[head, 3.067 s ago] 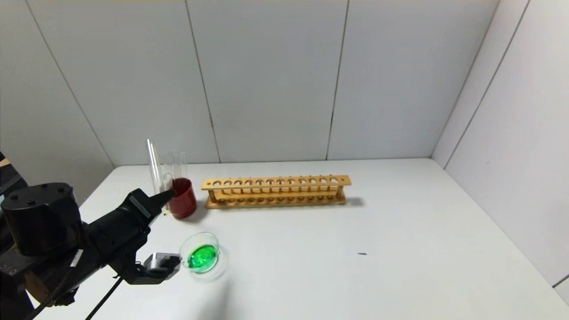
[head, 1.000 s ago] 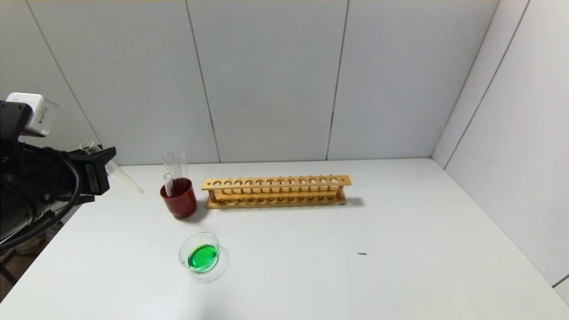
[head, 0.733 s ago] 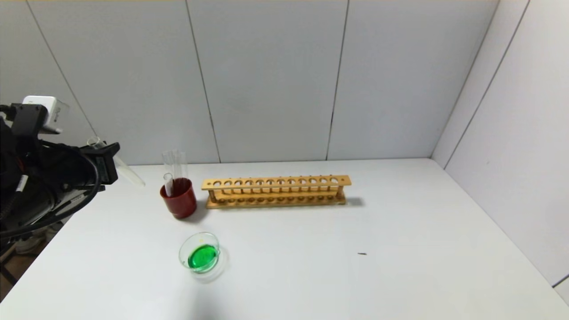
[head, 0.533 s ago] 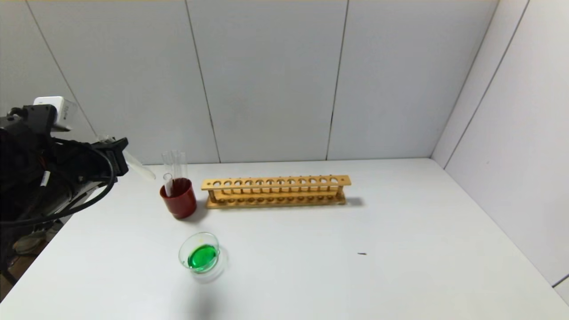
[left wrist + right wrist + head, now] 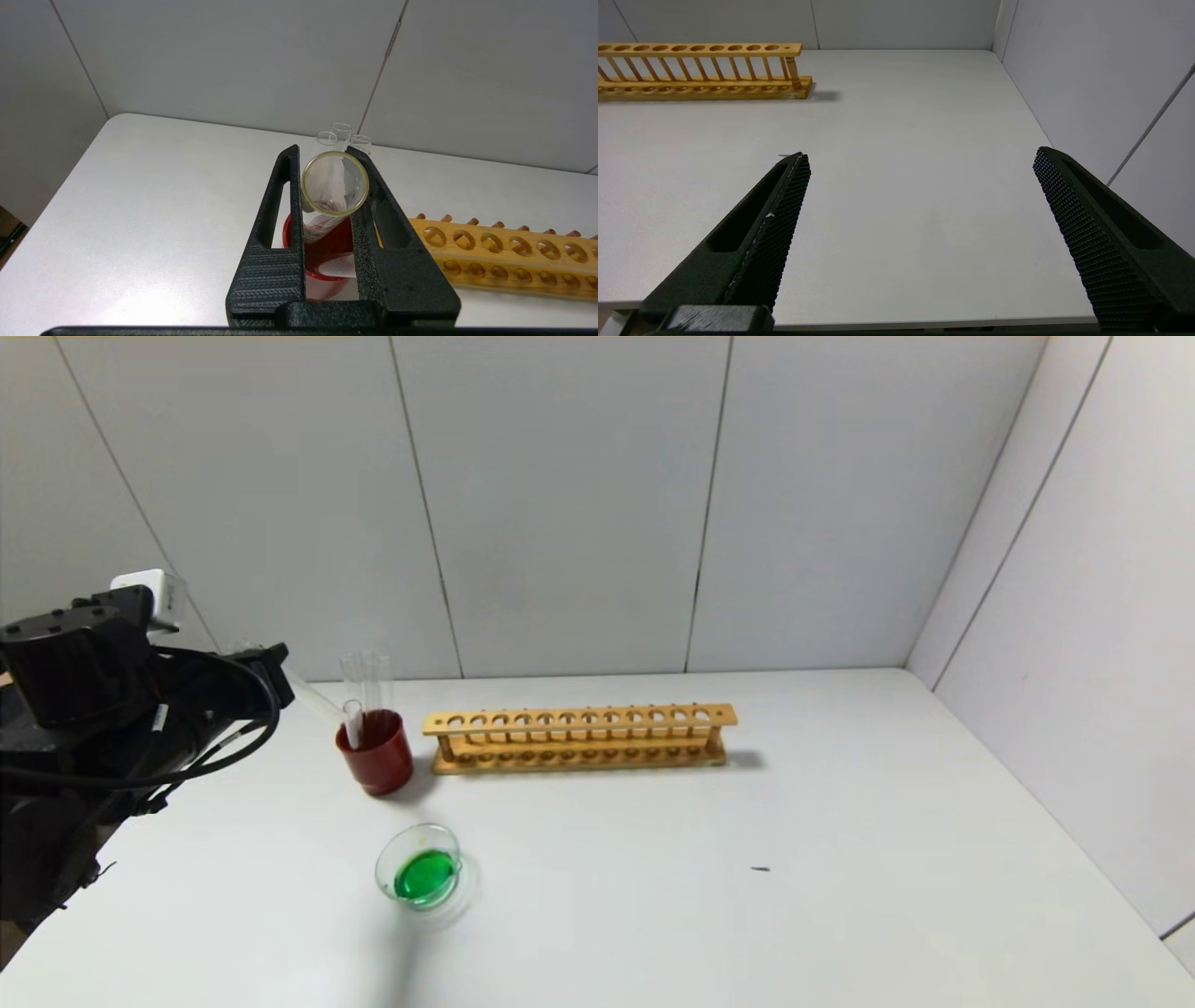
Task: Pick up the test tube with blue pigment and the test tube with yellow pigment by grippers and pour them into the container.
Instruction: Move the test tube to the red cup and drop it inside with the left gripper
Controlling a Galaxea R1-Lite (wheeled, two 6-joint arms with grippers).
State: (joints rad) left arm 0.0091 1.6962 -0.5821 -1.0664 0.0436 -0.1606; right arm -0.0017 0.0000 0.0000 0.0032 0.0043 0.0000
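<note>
The robot's left gripper should release the empty test tube inside the dark red cup (image 5: 367, 732) (image 5: 329, 252), among the other clear tubes. The empty tube is tilted over the cup now.
My left gripper (image 5: 273, 665) is shut on an empty clear test tube (image 5: 314, 699) with a yellowish rim. It holds the tube tilted, with the lower end over the dark red cup (image 5: 376, 758). In the left wrist view the fingers (image 5: 327, 154) clamp the tube (image 5: 334, 189) just above the cup (image 5: 322, 268). The glass container (image 5: 420, 870) holds green liquid and stands in front of the cup. No tube with blue or yellow liquid shows. My right gripper (image 5: 922, 155) is open and empty, over the table's near right part.
Clear empty tubes (image 5: 366, 677) stand in the red cup. They also show in the left wrist view (image 5: 341, 133). A long wooden tube rack (image 5: 579, 737) with no tubes in it lies right of the cup. Grey walls close the back and right.
Three seconds ago my left gripper was low by the cup and the dish, then drew back high to the far left. Over the last second it carried the empty tube right and slightly up to the red cup.
</note>
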